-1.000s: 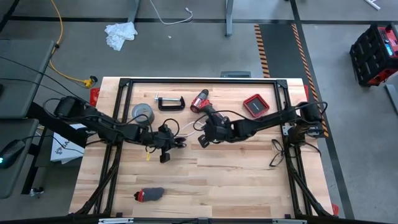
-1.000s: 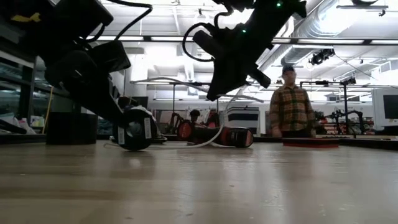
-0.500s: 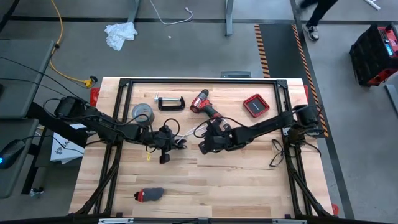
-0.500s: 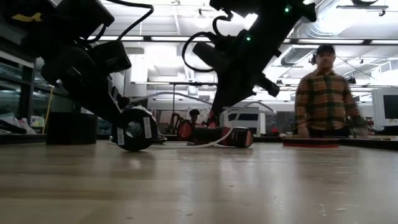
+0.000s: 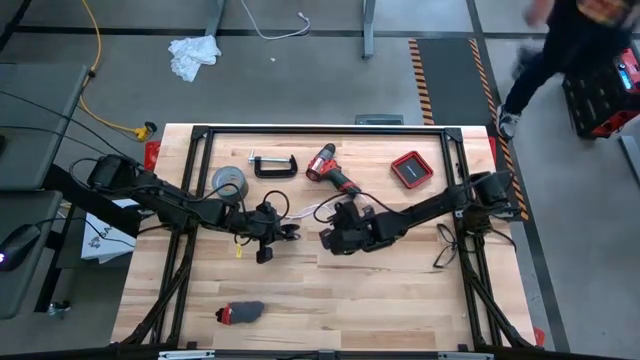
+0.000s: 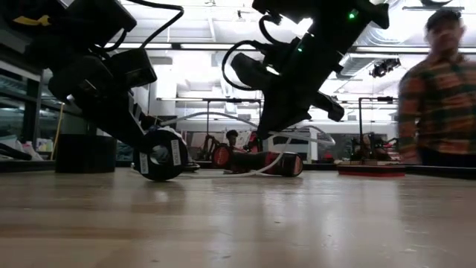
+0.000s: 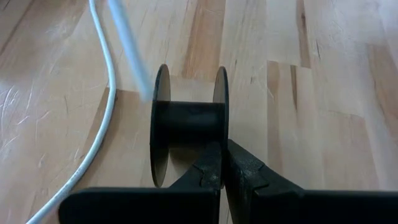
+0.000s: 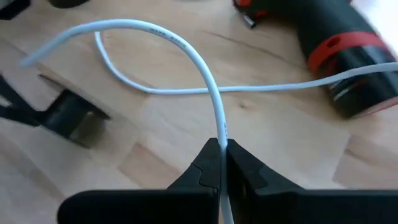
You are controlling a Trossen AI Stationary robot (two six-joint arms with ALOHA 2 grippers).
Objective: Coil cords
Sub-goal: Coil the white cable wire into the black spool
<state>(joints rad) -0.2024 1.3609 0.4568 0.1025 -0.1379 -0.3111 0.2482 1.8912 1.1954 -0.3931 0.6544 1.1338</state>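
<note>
The cable's loose end dangles above the spool while the robot's left gripper pinches only the disc, so it should open and pinch cable and disc together (image 7: 222, 107).
A thin white cable (image 8: 155, 31) runs over the table's middle to a small black spool (image 7: 189, 121), whose side shows as a round black disc with a pale centre in the low view (image 6: 160, 155). The spool stands on its rims on the wood. My left gripper (image 5: 268, 238) is shut at the spool. My right gripper (image 5: 332, 238) is shut on the cable, above the table and right of the spool. The cable loops in the air between them (image 6: 223, 117). My left gripper's shut fingertips (image 7: 214, 158) meet at one of the spool's two discs. What they pinch there is the thin disc. They come slanting down from the table's left. The spool stands on the table. My right gripper pinches one strand of the white cable (image 8: 221, 127) between its two fingertips, partway along its length. It comes from the table's right and is raised off the wood (image 6: 279, 126). The cable arches up from the fingers, slack, and crosses itself.
A red and black drill (image 5: 330, 168) lies just beyond the right gripper. A clamp (image 5: 272, 165), a tape roll (image 5: 228, 180) and a red tray (image 5: 410, 170) lie along the far side. A dark and red object (image 5: 240, 313) lies near the front. A person (image 6: 439, 89) passes behind the table.
My right gripper has gone toward the table's near edge, away from the drill, still shut on the cable, and the cable's loop has followed it. The spool and my left gripper have kept still. The person behind the table has walked to the right.
</note>
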